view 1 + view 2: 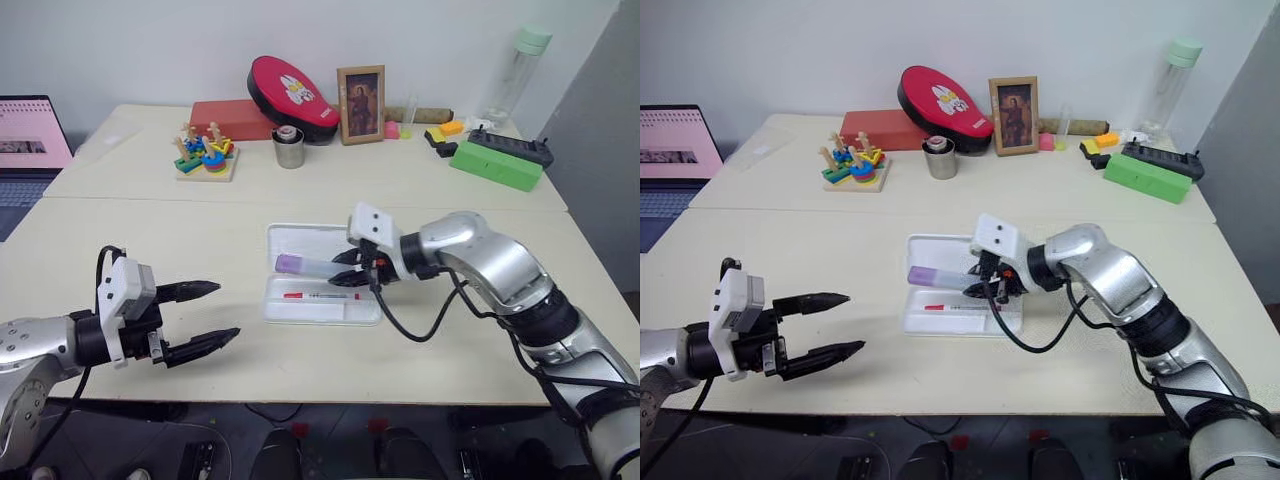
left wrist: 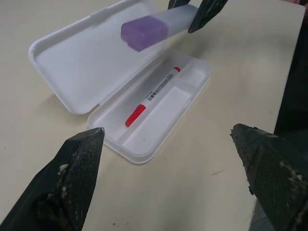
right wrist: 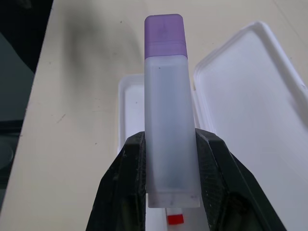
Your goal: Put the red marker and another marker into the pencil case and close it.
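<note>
Next, my right gripper lets go of the purple-capped marker between the red marker and the pencil case's near edge (image 1: 308, 311) (image 3: 139, 131).
The white pencil case (image 1: 300, 243) lies open on the table, lid half toward the far side. The red marker (image 1: 322, 296) rests lengthwise in the near half, also seen as the red marker (image 2: 151, 96) in the left wrist view. My right gripper (image 1: 350, 268) is shut on a pale plastic tube with a purple cap, and holds it just above the open case with the cap pointing left. In the right wrist view this marker (image 3: 166, 96) sits clamped between the two fingers. My left gripper (image 1: 228, 310) stands open and holds nothing, left of the case near the table's front edge.
Along the back of the table stand a red oval case (image 1: 292, 95), a red box (image 1: 230, 118), a photo frame (image 1: 361, 104), a metal cup (image 1: 289, 148), a stacking toy (image 1: 205, 152) and a green box (image 1: 495, 165). A laptop (image 1: 30, 140) is at the far left.
</note>
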Controlling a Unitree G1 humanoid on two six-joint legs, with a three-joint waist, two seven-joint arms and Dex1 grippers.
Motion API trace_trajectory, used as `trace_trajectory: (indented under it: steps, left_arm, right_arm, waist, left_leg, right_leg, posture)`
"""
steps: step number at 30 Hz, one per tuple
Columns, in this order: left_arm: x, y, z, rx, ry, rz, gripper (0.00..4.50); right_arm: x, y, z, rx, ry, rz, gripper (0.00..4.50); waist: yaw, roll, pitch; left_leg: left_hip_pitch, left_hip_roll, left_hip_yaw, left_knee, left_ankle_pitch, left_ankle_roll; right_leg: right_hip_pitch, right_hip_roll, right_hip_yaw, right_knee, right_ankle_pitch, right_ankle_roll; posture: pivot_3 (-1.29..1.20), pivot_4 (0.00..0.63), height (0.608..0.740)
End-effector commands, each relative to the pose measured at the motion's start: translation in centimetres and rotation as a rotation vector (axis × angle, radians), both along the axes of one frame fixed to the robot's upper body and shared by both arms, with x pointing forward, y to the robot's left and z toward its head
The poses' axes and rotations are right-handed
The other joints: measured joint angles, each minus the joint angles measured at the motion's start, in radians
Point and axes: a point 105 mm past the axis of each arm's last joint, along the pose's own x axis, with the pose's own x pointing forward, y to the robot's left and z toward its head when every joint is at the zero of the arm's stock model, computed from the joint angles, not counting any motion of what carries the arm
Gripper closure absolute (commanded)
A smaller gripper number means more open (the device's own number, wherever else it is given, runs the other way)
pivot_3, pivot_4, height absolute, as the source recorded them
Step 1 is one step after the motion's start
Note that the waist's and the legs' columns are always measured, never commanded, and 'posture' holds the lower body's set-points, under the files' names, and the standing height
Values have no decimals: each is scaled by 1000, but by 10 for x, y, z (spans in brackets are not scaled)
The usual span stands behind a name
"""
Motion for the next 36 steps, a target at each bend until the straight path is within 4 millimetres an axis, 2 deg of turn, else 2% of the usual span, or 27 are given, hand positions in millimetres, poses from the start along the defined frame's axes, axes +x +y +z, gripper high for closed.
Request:
trace_trajectory:
  steps: [1,4,8,17,31,33,36]
  left_arm:
    - [-3,-6,11,-10,-68,2,0]
    - [-4,-5,10,-8,-69,21,0]
    - [-8,-7,7,-18,-65,38,0]
    - [-10,-11,7,-29,-63,55,0]
    - [-11,-15,7,-37,-58,66,0]
    - [-11,-15,7,-37,-60,68,0]
    - [-10,-14,8,-36,-62,70,0]
  right_arm:
    - [3,8,-4,-55,-50,15,3420]
    - [2,11,-11,-86,-61,22,3420]
    - [-10,19,-20,-90,-34,52,3420]
    - [-15,30,-35,-102,-27,37,3420]
    - [-8,31,-46,-130,-35,19,3420]
    - [-7,32,-46,-129,-36,19,2719]
    - [-7,32,-46,-132,-37,25,2042]
  waist:
    - [0,0,0]
    - [-1,0,0]
    - [-4,0,0]
    - [-4,-1,0]
    - [-4,-1,-1]
    - [-4,-1,-1]
    - [-5,-1,-1]
  left_leg:
    - [0,0,0,0,0,0]
    - [-1,0,0,0,0,0]
    - [-2,0,0,-1,0,0]
    - [-1,0,0,-1,0,0]
    - [0,0,0,-1,0,0]
    - [0,0,0,-1,0,0]
    - [0,0,0,-1,0,0]
  right_leg:
    - [0,0,0,0,0,0]
    - [0,0,0,1,0,-1]
    - [1,0,0,2,0,-1]
    - [0,0,0,1,0,0]
    - [0,0,0,1,0,-1]
    - [0,0,0,1,0,-1]
    - [0,0,0,1,0,-1]
  posture:
    - [0,150,740]
    - [0,150,740]
    - [0,150,740]
    - [0,150,740]
    - [0,150,740]
    - [0,150,740]
    - [0,150,740]
